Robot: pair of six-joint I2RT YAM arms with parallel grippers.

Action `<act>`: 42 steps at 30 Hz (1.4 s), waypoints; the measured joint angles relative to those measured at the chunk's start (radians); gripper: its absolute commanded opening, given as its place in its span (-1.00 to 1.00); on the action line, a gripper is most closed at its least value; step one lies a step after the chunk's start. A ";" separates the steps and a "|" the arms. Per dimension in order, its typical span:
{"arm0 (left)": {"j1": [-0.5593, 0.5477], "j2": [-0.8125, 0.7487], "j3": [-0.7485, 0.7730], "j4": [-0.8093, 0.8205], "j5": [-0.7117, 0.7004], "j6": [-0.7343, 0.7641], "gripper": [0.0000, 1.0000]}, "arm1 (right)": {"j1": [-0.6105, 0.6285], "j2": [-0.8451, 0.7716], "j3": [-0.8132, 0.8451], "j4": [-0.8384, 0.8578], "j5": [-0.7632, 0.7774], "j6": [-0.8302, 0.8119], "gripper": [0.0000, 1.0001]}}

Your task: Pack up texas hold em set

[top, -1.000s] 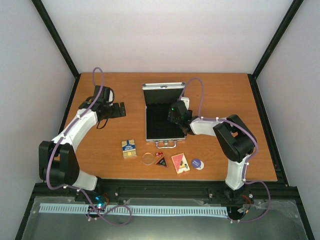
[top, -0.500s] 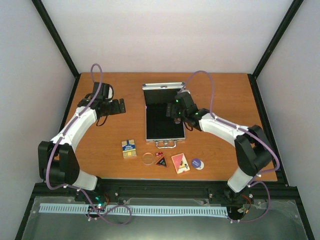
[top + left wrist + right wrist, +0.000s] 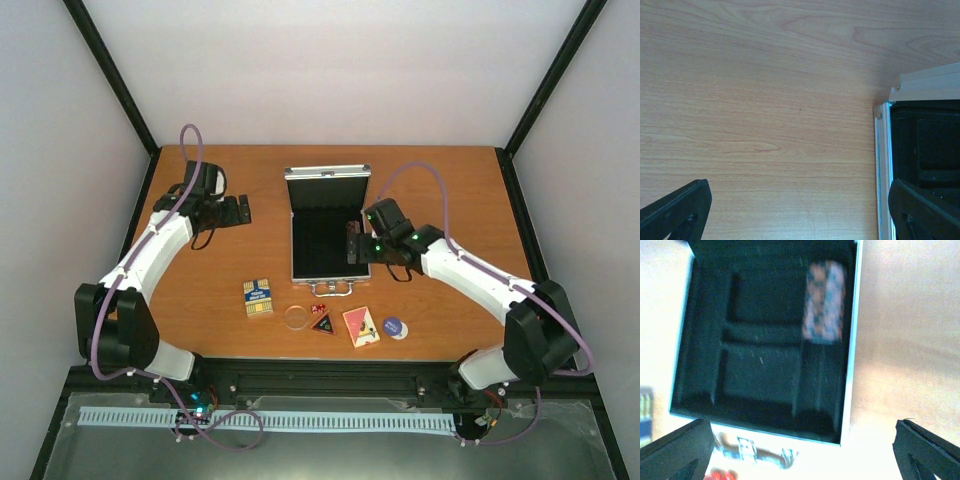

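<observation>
The robot's right gripper will next go to the pink deck next to the blue disc and close across the deck's long sides (image 3: 361, 327).
The silver case (image 3: 329, 172) lies open mid-table, lid up at the back, black lining showing. In the right wrist view a brown chip stack (image 3: 824, 302) lies in the case's (image 3: 852, 355) right slot. My right gripper (image 3: 355, 246) hovers open and empty over the case's near right edge; it also shows in the right wrist view (image 3: 800, 457). My left gripper (image 3: 236, 213) is open and empty over bare table left of the case (image 3: 883, 165). In front of the case lie the blue-yellow deck (image 3: 258, 297), clear disc (image 3: 296, 317), red dice (image 3: 318, 308), black triangle (image 3: 323, 324), pink deck (image 3: 361, 327) and blue disc (image 3: 395, 327).
The case's handle (image 3: 762, 454) faces the near edge, with the red dice (image 3: 720, 475) just in front of it. The wooden table (image 3: 450, 200) is bounded by a black frame and white walls.
My right gripper has drawn back from over the case's far part to its near right edge, and the arm's elbow has swung out to the right. The left arm has barely moved.
</observation>
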 measured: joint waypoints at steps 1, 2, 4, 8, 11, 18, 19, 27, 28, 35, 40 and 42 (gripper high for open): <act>0.000 0.000 0.000 -0.004 0.001 -0.001 1.00 | 0.000 -0.009 -0.016 -0.029 -0.018 -0.002 1.00; 0.000 0.000 0.000 -0.008 0.002 -0.002 1.00 | 0.003 -0.017 -0.033 -0.058 -0.032 -0.004 1.00; 0.000 0.000 0.000 -0.016 0.002 -0.005 0.99 | 0.025 -0.023 -0.058 -0.125 -0.048 -0.010 1.00; 0.000 0.000 0.000 -0.025 0.005 -0.011 0.99 | 0.156 -0.023 -0.081 -0.250 -0.051 -0.010 1.00; 0.000 0.000 0.000 -0.025 0.012 -0.016 0.99 | 0.259 -0.029 -0.100 -0.305 -0.064 0.008 1.00; 0.000 -0.003 -0.002 -0.025 0.024 -0.027 0.99 | 0.379 -0.025 -0.116 -0.389 -0.056 0.053 1.00; 0.000 -0.005 -0.003 -0.024 0.025 -0.029 0.99 | 0.387 -0.015 -0.116 -0.393 -0.055 0.054 1.00; 0.000 -0.037 -0.018 -0.025 0.031 -0.034 0.99 | 0.395 0.103 -0.113 -0.391 0.013 0.052 1.00; 0.000 -0.039 -0.018 -0.025 0.032 -0.034 0.99 | 0.395 0.116 -0.113 -0.390 0.024 0.050 1.00; 0.000 -0.047 -0.019 -0.025 0.037 -0.034 0.99 | 0.395 0.180 -0.093 -0.358 0.044 0.045 0.99; 0.000 -0.047 -0.022 -0.025 0.039 -0.034 0.99 | 0.395 0.212 -0.089 -0.322 0.043 0.040 0.93; 0.000 -0.047 -0.022 -0.025 0.039 -0.034 0.99 | 0.395 0.218 -0.089 -0.310 0.040 0.038 0.88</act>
